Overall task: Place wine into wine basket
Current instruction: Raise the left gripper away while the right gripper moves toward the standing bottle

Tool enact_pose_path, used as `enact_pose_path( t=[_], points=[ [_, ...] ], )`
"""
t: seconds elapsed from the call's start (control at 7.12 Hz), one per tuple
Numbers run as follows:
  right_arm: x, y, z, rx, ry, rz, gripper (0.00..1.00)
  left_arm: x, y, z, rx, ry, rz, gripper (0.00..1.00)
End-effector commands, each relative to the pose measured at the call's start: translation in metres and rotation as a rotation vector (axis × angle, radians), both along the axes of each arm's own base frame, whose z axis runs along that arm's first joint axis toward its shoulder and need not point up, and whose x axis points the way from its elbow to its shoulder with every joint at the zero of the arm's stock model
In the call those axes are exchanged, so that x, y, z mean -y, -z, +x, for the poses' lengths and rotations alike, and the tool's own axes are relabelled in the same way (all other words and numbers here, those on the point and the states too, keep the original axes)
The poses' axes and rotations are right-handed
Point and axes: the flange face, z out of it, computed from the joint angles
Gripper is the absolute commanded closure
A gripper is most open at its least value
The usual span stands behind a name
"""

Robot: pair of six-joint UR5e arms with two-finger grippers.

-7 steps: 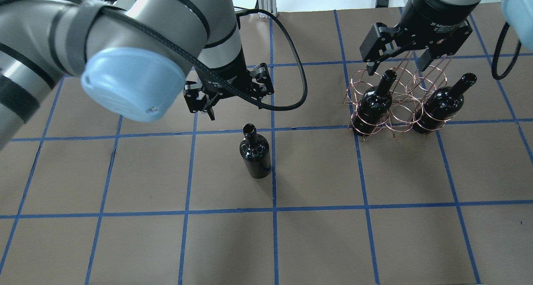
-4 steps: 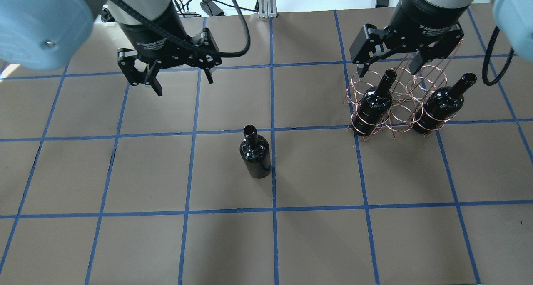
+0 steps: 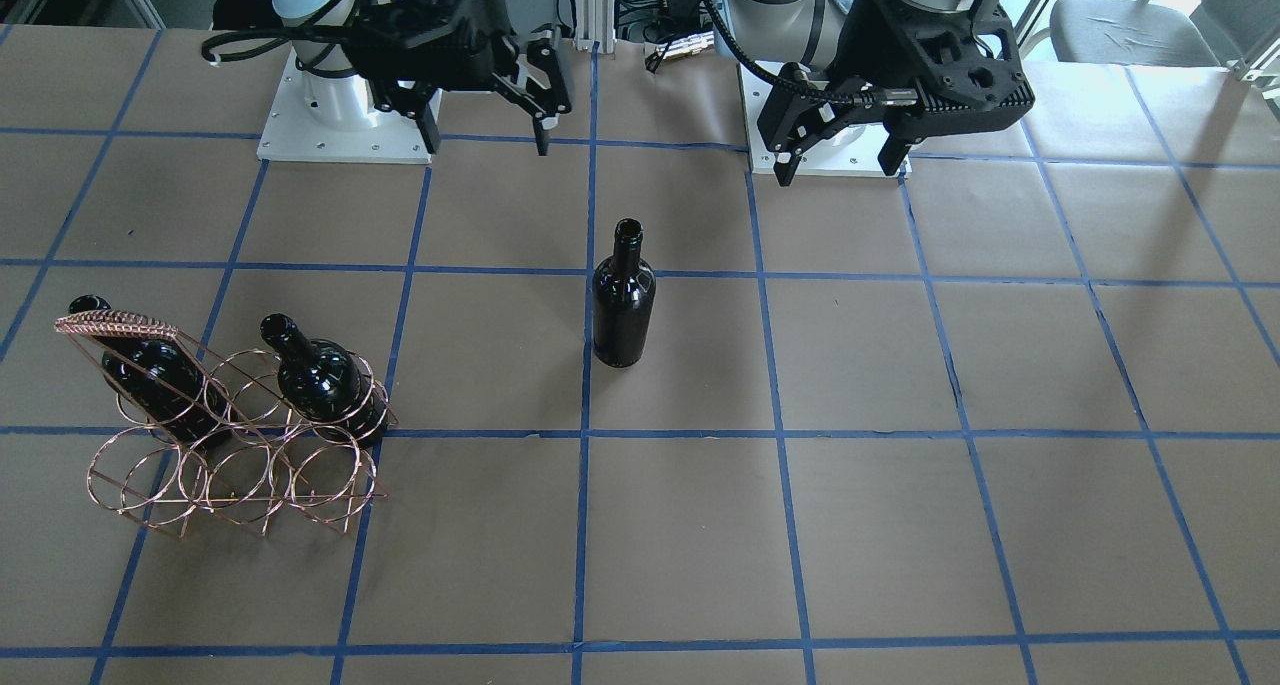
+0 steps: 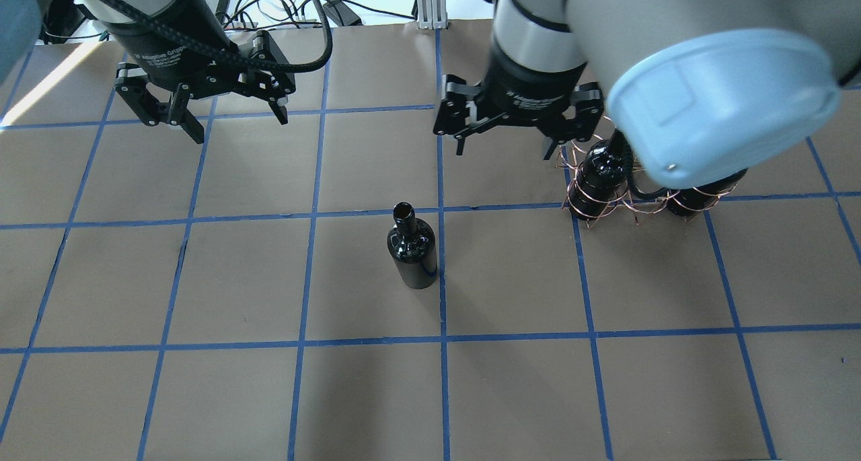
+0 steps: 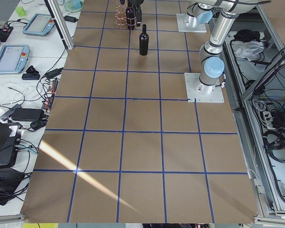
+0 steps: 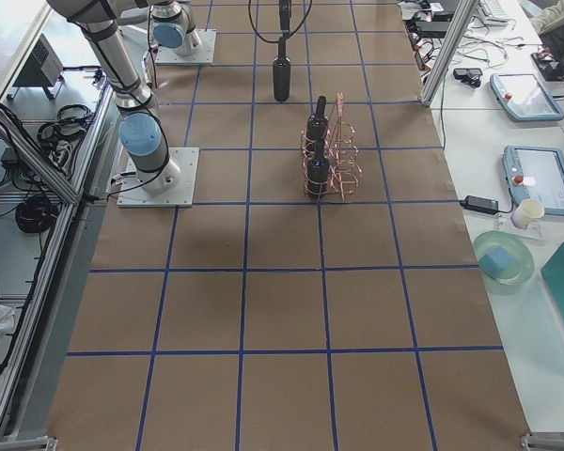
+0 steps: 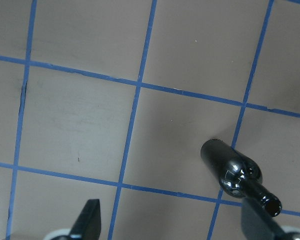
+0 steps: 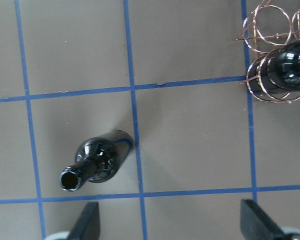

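Observation:
Next, I move my right gripper to the neck [image 3: 627,240] [image 8: 80,171] of the upright wine bottle that stands alone in the middle of the table, and close it there.
The wine [image 4: 412,249] [image 3: 623,300] is a dark glossy bottle with an open mouth, standing upright and alone mid-table. The copper wire wine basket [image 3: 230,465] [image 4: 592,208] stands off to the robot's right, partly hidden overhead by the right arm. My right gripper [image 4: 503,151] [image 3: 485,145] hangs open and empty between bottle and basket, on the robot's side of both. The right wrist view shows the wine [image 8: 97,162] below and left, the basket [image 8: 270,50] at the top right. My left gripper [image 4: 240,126] [image 3: 838,165] is open and empty, far from the wine [image 7: 235,172].
Two open-mouthed dark bottles [image 3: 325,380] [image 3: 150,365] stand in the basket's loops. The arm bases [image 3: 340,115] [image 3: 830,150] sit at the table's robot side. Blue tape squares the brown table. A bench with tablets [image 6: 517,99] flanks the table on the side opposite the robot.
The left arm has pulled back from the wine toward the robot's left. The right arm has swung from above the basket toward the middle. Both grippers stay open; the wine has not moved.

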Motion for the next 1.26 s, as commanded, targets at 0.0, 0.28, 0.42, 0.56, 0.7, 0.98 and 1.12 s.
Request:
enact_pose_path(
  t=[0.0, 0.28, 0.42, 0.56, 0.7, 0.98, 1.12],
  points=[
    [-0.017, 0.025, 0.067, -0.005, -0.003, -0.016, 0.0, -0.007, -0.001, 0.003, 0.003, 0.088, -0.004, 0.0],
    [-0.015, 0.028, 0.072, -0.009, -0.006, -0.034, 0.0, -0.006, -0.002, 0.009, 0.003, 0.144, -0.009, 0.0],
    [-0.01, 0.03, 0.075, -0.001, -0.006, -0.052, 0.0, -0.006, -0.003, 0.011, 0.009, 0.202, -0.014, 0.0],
    [0.002, 0.046, 0.081, -0.006, -0.005, -0.05, 0.0, -0.006, -0.004, 0.011, 0.01, 0.207, -0.019, 0.0],
    [0.019, 0.065, 0.091, 0.002, -0.006, -0.066, 0.0, -0.006, -0.004, 0.011, 0.01, 0.208, -0.019, 0.0],
    [0.029, 0.085, 0.097, -0.004, -0.008, -0.056, 0.0, -0.008, -0.005, 0.011, 0.01, 0.208, -0.017, 0.0],
    [0.036, 0.097, 0.101, 0.0, -0.014, -0.064, 0.0, -0.009, -0.005, 0.011, 0.01, 0.208, -0.017, 0.0]
  ],
)
